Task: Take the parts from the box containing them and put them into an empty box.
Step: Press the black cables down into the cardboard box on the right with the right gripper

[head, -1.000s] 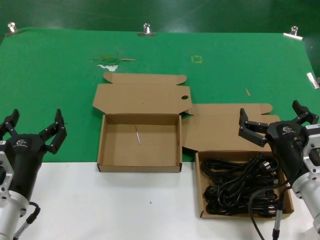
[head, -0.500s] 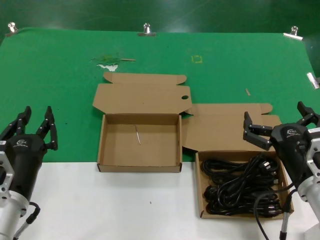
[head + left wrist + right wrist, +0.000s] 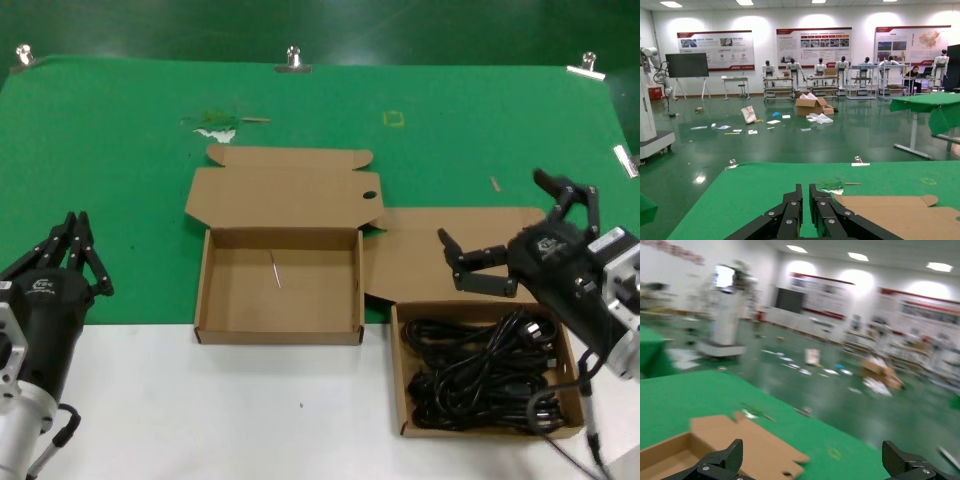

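Note:
The top black power cord [image 3: 473, 370] lies slantwise over the others in the larger cardboard box, and next my right gripper will close on the middle of the top black power cord.
The black power cords [image 3: 478, 372] lie coiled in the larger cardboard box [image 3: 404, 400] at the right front. The empty cardboard box [image 3: 345, 290] stands in the middle with its lid [image 3: 285, 190] folded back and a thin pale sliver [image 3: 275, 268] on its floor. My right gripper [image 3: 495, 218] is open and empty, above the larger box's lid flap [image 3: 420, 255], just behind the cords. My left gripper [image 3: 72, 238] is shut and empty at the left edge of the green mat. The left wrist view shows its fingers [image 3: 790, 205] together and the empty box's lid [image 3: 900, 215]. The right wrist view shows that lid [image 3: 730, 432].
Metal clips [image 3: 293, 58] hold the green mat [image 3: 120, 170] along the far edge. A white and yellow scuff [image 3: 213, 125] marks the mat behind the empty box. A white strip of table [image 3: 200, 410] runs along the front. A thin cable [image 3: 588, 425] hangs by my right arm.
My left gripper has closed its fingers. My right gripper has swung to the left and turned, now reaching over the larger box's lid flap, still open.

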Robot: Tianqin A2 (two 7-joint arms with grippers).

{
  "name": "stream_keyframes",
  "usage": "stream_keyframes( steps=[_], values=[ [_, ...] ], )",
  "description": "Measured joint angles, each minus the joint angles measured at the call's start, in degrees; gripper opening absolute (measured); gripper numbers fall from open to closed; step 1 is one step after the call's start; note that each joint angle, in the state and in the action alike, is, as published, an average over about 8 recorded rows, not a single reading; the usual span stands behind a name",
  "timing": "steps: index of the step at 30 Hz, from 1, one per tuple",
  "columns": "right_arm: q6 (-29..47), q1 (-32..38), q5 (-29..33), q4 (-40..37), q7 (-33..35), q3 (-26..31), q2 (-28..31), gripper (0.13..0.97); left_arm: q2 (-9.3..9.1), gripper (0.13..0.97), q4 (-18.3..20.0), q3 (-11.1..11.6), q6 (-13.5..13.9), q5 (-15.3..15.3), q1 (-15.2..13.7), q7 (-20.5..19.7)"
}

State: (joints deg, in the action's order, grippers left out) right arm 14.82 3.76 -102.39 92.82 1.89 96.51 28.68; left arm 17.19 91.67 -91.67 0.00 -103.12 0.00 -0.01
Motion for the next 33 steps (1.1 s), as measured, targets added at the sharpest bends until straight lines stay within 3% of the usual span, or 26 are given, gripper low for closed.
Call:
stream_keyframes(
  steps=[11,20,26,33],
  values=[
    [20.7,11.2,-1.5,-4.0,7.3,3.7,11.4,0.966,0.00,0.155,0.0,0.0,0.0,0.0,0.0,0.0],
    [43.6,29.2,-4.1,-17.5,24.1,15.3,18.4,0.966,0.00,0.151,0.0,0.0,0.0,0.0,0.0,0.0],
    [57.9,44.4,2.9,-31.7,38.6,22.9,17.5,0.966,0.00,0.151,0.0,0.0,0.0,0.0,0.0,0.0],
    [67.8,57.2,12.8,-45.9,52.0,29.4,13.4,0.966,0.00,0.151,0.0,0.0,0.0,0.0,0.0,0.0]
  ],
)
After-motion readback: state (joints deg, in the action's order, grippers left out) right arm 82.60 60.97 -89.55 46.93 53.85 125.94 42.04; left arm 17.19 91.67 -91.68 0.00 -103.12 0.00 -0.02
